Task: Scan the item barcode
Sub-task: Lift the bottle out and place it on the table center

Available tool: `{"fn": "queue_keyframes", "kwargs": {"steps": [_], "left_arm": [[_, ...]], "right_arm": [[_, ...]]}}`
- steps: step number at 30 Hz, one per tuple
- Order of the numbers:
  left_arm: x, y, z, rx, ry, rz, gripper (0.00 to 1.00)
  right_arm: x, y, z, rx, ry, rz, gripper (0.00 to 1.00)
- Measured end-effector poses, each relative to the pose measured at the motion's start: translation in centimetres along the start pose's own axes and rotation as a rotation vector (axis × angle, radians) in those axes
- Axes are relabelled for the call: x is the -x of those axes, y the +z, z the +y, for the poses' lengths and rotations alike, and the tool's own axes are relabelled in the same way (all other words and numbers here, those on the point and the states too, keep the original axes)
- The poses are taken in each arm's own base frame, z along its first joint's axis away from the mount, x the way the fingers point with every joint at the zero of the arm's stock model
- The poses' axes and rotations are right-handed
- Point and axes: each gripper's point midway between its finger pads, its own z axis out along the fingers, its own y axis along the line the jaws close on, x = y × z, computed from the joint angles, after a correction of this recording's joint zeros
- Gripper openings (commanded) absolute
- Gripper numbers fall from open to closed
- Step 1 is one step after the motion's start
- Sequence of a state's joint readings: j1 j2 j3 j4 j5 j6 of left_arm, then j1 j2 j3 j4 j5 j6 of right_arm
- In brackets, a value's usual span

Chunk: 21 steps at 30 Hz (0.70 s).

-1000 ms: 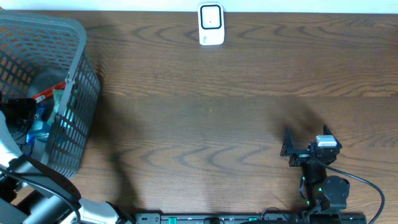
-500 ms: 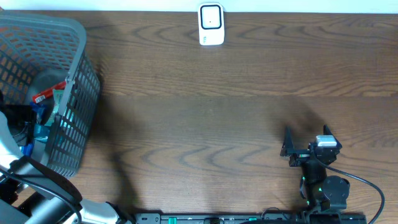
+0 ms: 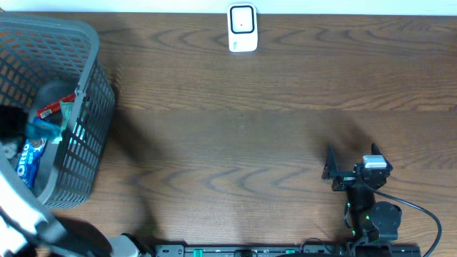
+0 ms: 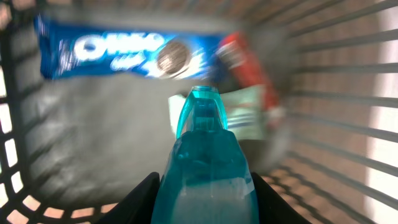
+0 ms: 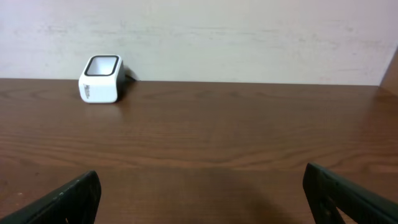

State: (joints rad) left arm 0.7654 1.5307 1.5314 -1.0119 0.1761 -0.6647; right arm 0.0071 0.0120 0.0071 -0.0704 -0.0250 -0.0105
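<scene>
Next, my left gripper sets free the teal item on the bare table point(image 3: 206, 116), at a place that lies in front of the white scanner.
My left gripper point(image 4: 205, 202) is shut on a teal translucent plastic item point(image 4: 205, 162), whose narrow tip points away from the camera. The black fingers point(image 4: 144, 198) press on both of its sides. It hangs inside the grey basket point(image 3: 86, 86), above the basket floor; in the overhead view the teal item point(image 3: 44, 128) shows through the basket's open top. No barcode on it is visible. The white scanner point(image 3: 242, 28) stands at the table's far edge, and also shows as the scanner point(image 5: 101, 79) in the right wrist view. My right gripper point(image 3: 350, 171) rests open and empty near the front right.
In the basket lie a blue Oreo pack point(image 4: 130, 53), a red packet point(image 4: 249, 68) and a pale green-white packet point(image 4: 242, 115). The basket's mesh wall point(image 4: 336, 93) rises close on the right of my left gripper. Bare wooden table point(image 3: 235, 143) lies between basket and scanner.
My left gripper has closed on the teal item and risen with it inside the basket; the Oreo pack now shows beneath. The right arm has not moved.
</scene>
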Motion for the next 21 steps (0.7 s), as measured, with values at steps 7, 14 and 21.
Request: {"fn": "queue_keyframes", "kwargs": {"steps": [7,14,21], "left_arm": [[0.5,-12.1,-3.0,-0.255,0.056,-0.248,0.34],[-2.7,-18.1,-6.0,-0.522,0.144,-0.249,0.34],[-10.2,-19.3,-10.0,-0.69,0.378,-0.046,0.34]], "right_arm": [[0.0,0.0,0.0,0.0,0.0,0.0,0.99],[0.0,0.0,0.0,0.0,0.0,0.0,0.99],[0.0,0.0,0.0,0.0,0.0,0.0,0.99]]}}
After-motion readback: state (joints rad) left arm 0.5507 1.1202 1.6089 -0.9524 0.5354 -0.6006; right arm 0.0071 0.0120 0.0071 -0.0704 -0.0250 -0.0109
